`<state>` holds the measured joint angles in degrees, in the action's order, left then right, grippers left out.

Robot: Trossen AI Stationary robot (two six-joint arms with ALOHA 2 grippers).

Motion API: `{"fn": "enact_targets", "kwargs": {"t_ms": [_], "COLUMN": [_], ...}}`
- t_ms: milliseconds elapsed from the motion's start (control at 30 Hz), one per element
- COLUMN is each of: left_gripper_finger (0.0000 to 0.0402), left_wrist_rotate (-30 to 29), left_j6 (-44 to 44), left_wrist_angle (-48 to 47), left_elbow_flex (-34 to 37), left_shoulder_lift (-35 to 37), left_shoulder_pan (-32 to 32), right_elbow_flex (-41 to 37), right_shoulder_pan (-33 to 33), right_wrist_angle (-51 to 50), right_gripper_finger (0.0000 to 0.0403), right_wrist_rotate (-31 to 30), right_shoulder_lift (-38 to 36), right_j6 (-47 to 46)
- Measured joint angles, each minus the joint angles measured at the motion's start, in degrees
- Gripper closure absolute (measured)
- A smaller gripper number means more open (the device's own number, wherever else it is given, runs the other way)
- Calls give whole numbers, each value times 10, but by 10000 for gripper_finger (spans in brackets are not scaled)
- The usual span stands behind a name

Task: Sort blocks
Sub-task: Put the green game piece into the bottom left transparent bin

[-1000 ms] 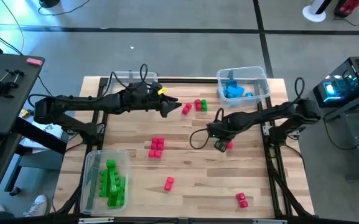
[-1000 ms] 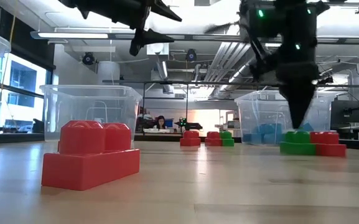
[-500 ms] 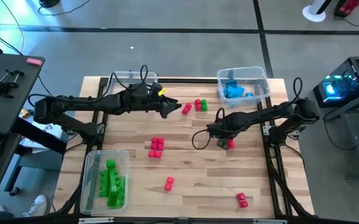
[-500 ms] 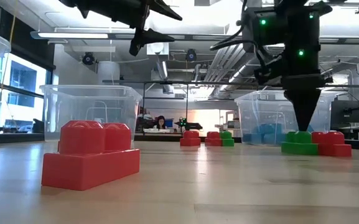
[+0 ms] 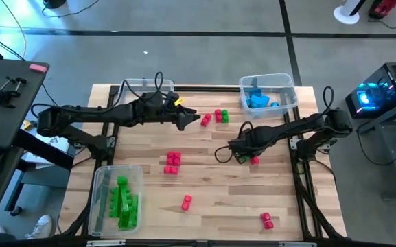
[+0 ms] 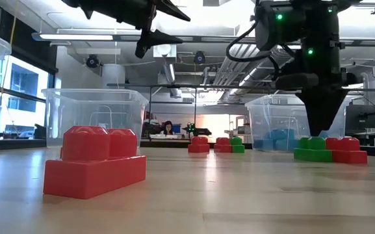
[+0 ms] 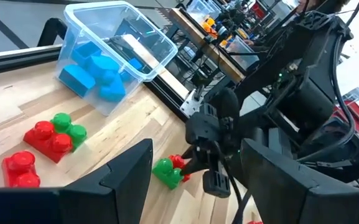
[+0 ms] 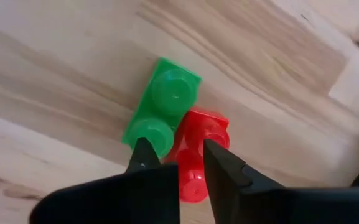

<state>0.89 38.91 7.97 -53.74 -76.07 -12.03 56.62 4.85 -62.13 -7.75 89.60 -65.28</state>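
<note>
Next, I open my right gripper wider and grip the green block alone point(image 8: 162, 107), because its fingers straddle the line where the green and red blocks meet.
A green block point(image 8: 163, 106) and a red block point(image 8: 199, 149) lie side by side on the table point(image 5: 211, 185). My right gripper point(image 8: 178, 151) points straight down over them. Its fingers stand slightly apart, one over the green block's stud and one over the red block. In the low view its tip point(image 6: 322, 130) reaches the top of the pair point(image 6: 330, 149). My left gripper point(image 5: 191, 119) hangs open and empty, high over the far middle of the table. More red blocks point(image 5: 173, 162) lie loose on the wood. My right gripper comes at the green and red pair from above, with its fingertips point(image 8: 143, 154) at the line where the two blocks meet. Whether they touch the blocks I cannot tell. Both blocks rest flat on the table.
A clear bin with blue blocks point(image 5: 266, 92) stands far right, and one with green blocks point(image 5: 119, 199) near left. A third clear bin point(image 5: 143, 88) sits under my left arm. A red and green pair point(image 5: 220, 115), plus single red blocks point(image 5: 187, 202) point(image 5: 267, 220), lie about.
My right gripper has rolled about its downward axis while staying over the green and red pair. In the low view its tip now shows broader than before.
</note>
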Motion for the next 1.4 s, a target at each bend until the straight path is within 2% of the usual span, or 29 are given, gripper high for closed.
{"fn": "enact_targets", "kwargs": {"t_ms": [167, 300, 467, 700, 933, 1133, 1400], "left_gripper_finger": [173, 173, 173, 173, 173, 173, 173], "left_wrist_rotate": [1, 24, 57, 78, 78, 78, 78], "left_j6": [-18, -21, -36, -36, -36, -36, -10], "left_wrist_angle": [0, 0, -4, -8, -11, -12, -8], "left_elbow_flex": [0, 0, 0, 0, 0, 0, 0], "left_shoulder_lift": [0, 0, 0, 0, 0, 0, 0], "left_shoulder_pan": [-13, -29, -47, -64, -67, -67, -67], "right_elbow_flex": [0, 0, 0, -24, -67, -91, -107], "right_shoulder_pan": [10, -1, -12, -41, -58, -65, -68], "right_wrist_angle": [0, 10, 56, 63, 163, 169, 205], "right_gripper_finger": [330, 287, 261, 258, 258, 258, 267], "right_wrist_rotate": [-2, -6, -11, -29, 23, 9, 10], "right_shoulder_lift": [0, 0, 0, 1, 1, 1, 1], "right_j6": [-82, -153, -184, -212, -205, -202, -134]}}
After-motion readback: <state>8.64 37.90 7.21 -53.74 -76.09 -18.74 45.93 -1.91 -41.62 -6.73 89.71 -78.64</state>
